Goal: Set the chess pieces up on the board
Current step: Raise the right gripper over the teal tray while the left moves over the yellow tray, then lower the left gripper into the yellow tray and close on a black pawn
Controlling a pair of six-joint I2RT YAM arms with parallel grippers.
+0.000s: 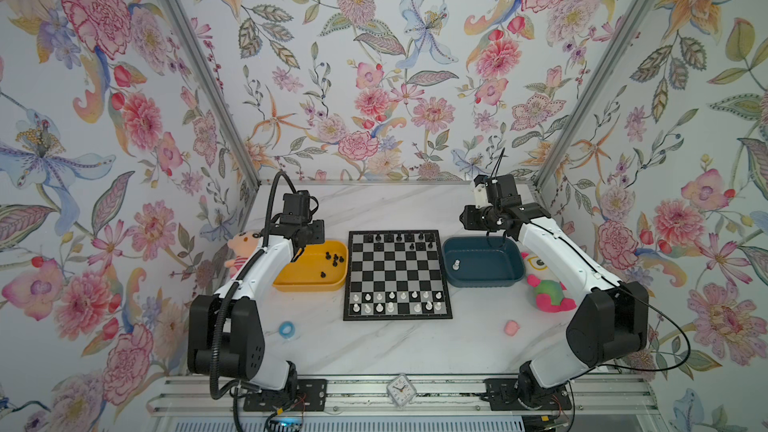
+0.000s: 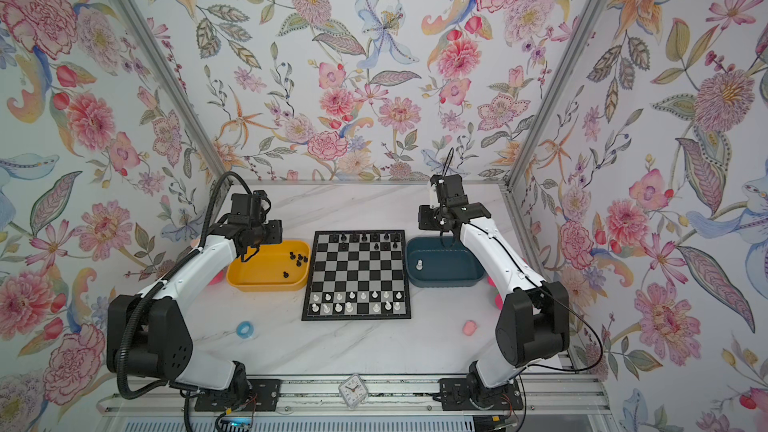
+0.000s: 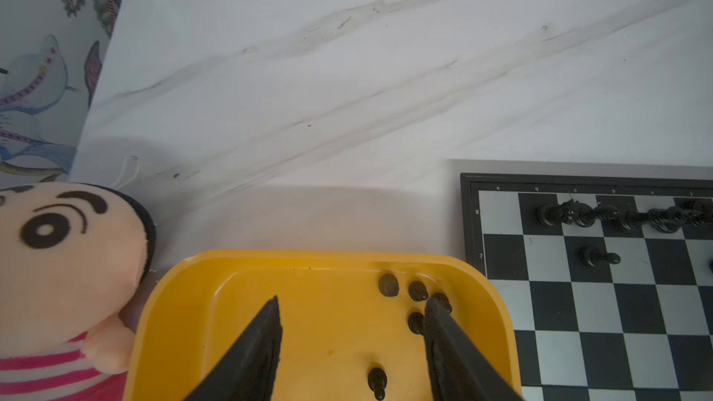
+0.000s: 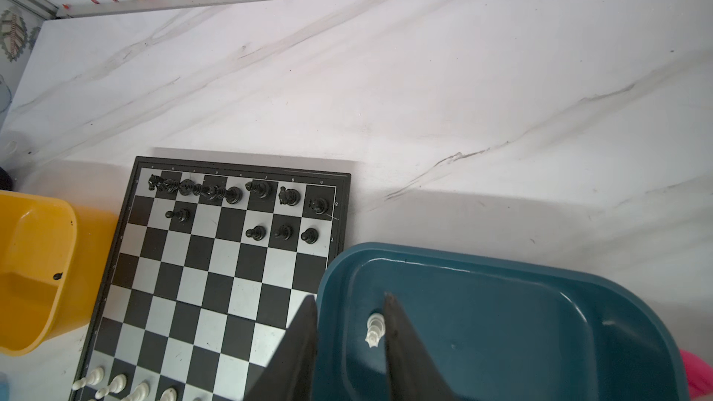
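Next, I close my left gripper on the black piece [image 1: 327, 255] [image 3: 387, 284] nearest the yellow tray's far side, at the end of the cluster toward the plush doll.
The board [image 1: 397, 272] lies mid-table, with black chess pieces [image 1: 399, 238] on its far rows and white ones [image 1: 395, 301] on its near rows. Several loose black pieces [image 3: 418, 290] lie in the yellow tray [image 1: 291, 281]. My left gripper [image 3: 352, 300] hangs open over that tray, one fingertip [image 3: 434, 308] beside the cluster and a lone black pawn [image 3: 377, 381] lying below the gap. A single white piece [image 4: 375, 327] lies in the dark blue tray [image 1: 482, 283]. My right gripper [image 4: 349, 297] hovers above it, narrowly open and holding nothing.
A plush doll [image 1: 243, 251] sits left of the yellow tray. A pink and green plush [image 1: 546, 286] lies right of the blue tray. A blue ring [image 1: 285, 329] and a small pink object [image 1: 512, 327] lie on the front table. A small clock [image 1: 401, 390] stands on the front rail.
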